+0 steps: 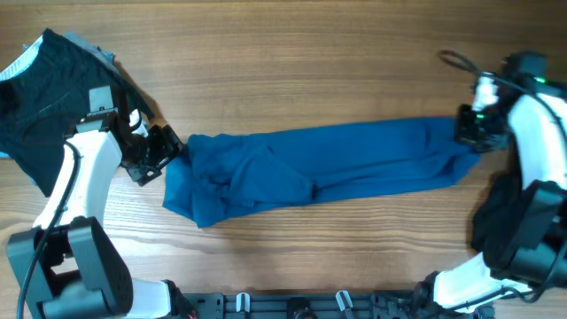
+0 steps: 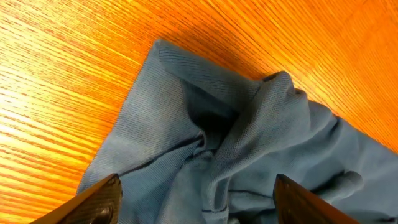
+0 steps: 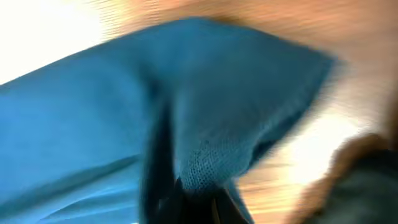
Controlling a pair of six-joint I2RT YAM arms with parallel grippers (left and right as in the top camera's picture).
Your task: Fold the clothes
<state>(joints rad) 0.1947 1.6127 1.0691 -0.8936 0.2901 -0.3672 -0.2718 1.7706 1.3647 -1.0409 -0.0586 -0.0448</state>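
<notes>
I need to use my right gripper to release the fold of blue cloth on the blue garment's flat middle [image 1: 333, 154], beside its bunched folds.
A blue garment [image 1: 319, 168] lies stretched in a long band across the middle of the wooden table, bunched at its left end. My left gripper [image 1: 164, 152] sits at that left end, open, its two fingers spread over crumpled blue fabric [image 2: 211, 155] without pinching it. My right gripper [image 1: 471, 133] is at the garment's right end and is shut on a fold of the blue cloth [image 3: 205, 168], which drapes over its fingers. The right wrist view is blurred.
A black garment with a pale trim [image 1: 44, 97] lies at the far left, under the left arm. Another dark garment [image 1: 505, 213] lies at the right edge by the right arm's base. A cable [image 1: 456, 60] loops at the upper right.
</notes>
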